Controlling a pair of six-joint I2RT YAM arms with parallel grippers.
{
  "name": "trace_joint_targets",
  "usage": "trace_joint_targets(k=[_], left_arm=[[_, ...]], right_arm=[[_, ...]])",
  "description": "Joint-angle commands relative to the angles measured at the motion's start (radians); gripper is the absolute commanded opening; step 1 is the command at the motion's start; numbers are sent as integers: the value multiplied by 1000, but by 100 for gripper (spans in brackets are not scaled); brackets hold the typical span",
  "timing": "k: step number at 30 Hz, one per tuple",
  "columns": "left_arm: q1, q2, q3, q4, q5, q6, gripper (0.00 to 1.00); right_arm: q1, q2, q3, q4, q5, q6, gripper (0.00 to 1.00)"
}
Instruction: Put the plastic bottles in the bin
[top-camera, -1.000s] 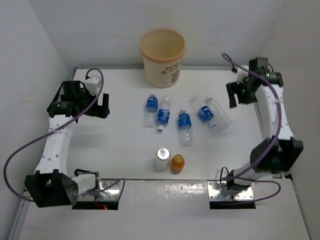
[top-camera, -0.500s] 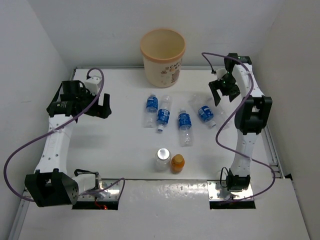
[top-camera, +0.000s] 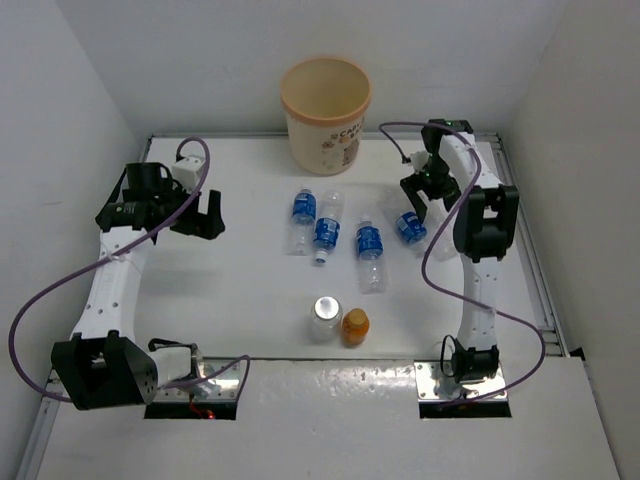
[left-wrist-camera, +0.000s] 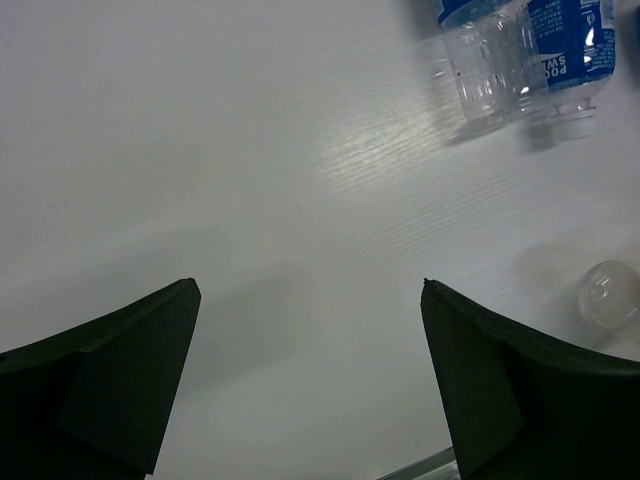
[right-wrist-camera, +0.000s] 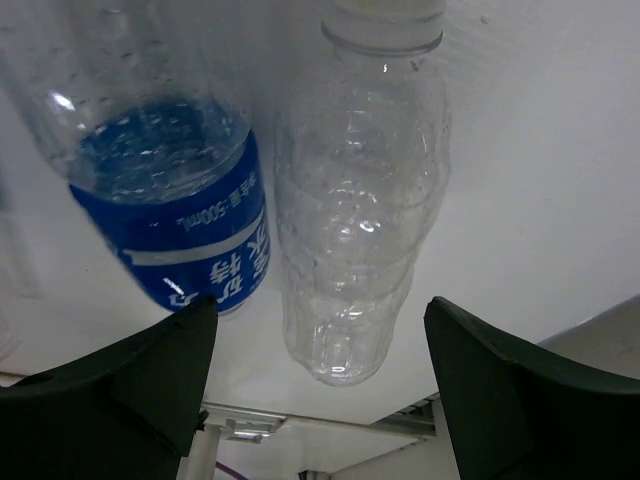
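Note:
Next, I nudge the blue-labelled bottle aside with my right gripper, as it crowds the clear unlabelled bottle, and close around the clear unlabelled bottle alone (right-wrist-camera: 352, 220).
The cream-beige bin (top-camera: 325, 110) stands at the back middle of the table. Four blue-labelled bottles (top-camera: 303, 208) (top-camera: 326, 232) (top-camera: 369, 243) lie in a row in front of it. A silvery-topped bottle (top-camera: 325, 312) and a small orange bottle (top-camera: 354, 325) stand nearer. My right gripper (top-camera: 418, 195) is open over the rightmost pair. In the right wrist view, a blue-labelled bottle (right-wrist-camera: 170, 200) and a clear unlabelled bottle (right-wrist-camera: 360, 230) lie under the right gripper (right-wrist-camera: 320, 300). My left gripper (top-camera: 205, 215) is open and empty over bare table at the left; in its wrist view (left-wrist-camera: 310, 290) two bottles (left-wrist-camera: 570, 50) lie far off.
White walls close in the table at the back and both sides. A metal rail (top-camera: 540, 290) runs along the right edge. The arm bases sit on metal plates (top-camera: 195, 385) (top-camera: 465, 380) at the near edge.
My right arm has swung from the far right edge inward to the left, and its gripper is now over the rightmost bottles. The left arm has barely moved.

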Motion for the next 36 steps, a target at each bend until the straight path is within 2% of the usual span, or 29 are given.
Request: trace_joint_targets(k=[1, 7, 12, 22, 24, 25, 26, 28, 32, 34, 36], left_arm=[[18, -5, -4, 29, 34, 16, 100], [18, -5, -4, 29, 34, 16, 100], [27, -5, -24, 29, 34, 16, 100], [27, -5, -33, 29, 52, 16, 100], [27, -5, -33, 29, 65, 16, 100], [36, -5, -42, 29, 74, 16, 100], [36, -14, -42, 29, 74, 16, 100], [36, -14, -42, 29, 74, 16, 100], [36, -5, -42, 29, 92, 16, 100], [36, -5, -42, 29, 92, 16, 100], [36, -5, -42, 29, 92, 16, 100]], right_arm=[[-6, 19, 29, 3, 64, -18, 83], [-8, 38, 17, 49, 91, -27, 77], [-8, 64, -6, 61, 92, -29, 65], [-5, 160, 23, 64, 126, -46, 62], [-8, 170, 29, 63, 133, -44, 57], [-6, 174, 25, 64, 137, -44, 47], [-6, 167, 28, 69, 137, -44, 44], [-8, 161, 26, 68, 134, -41, 48], [0, 151, 8, 52, 132, -46, 70], [0, 156, -7, 40, 133, -47, 75], [0, 159, -14, 41, 132, -47, 77]])
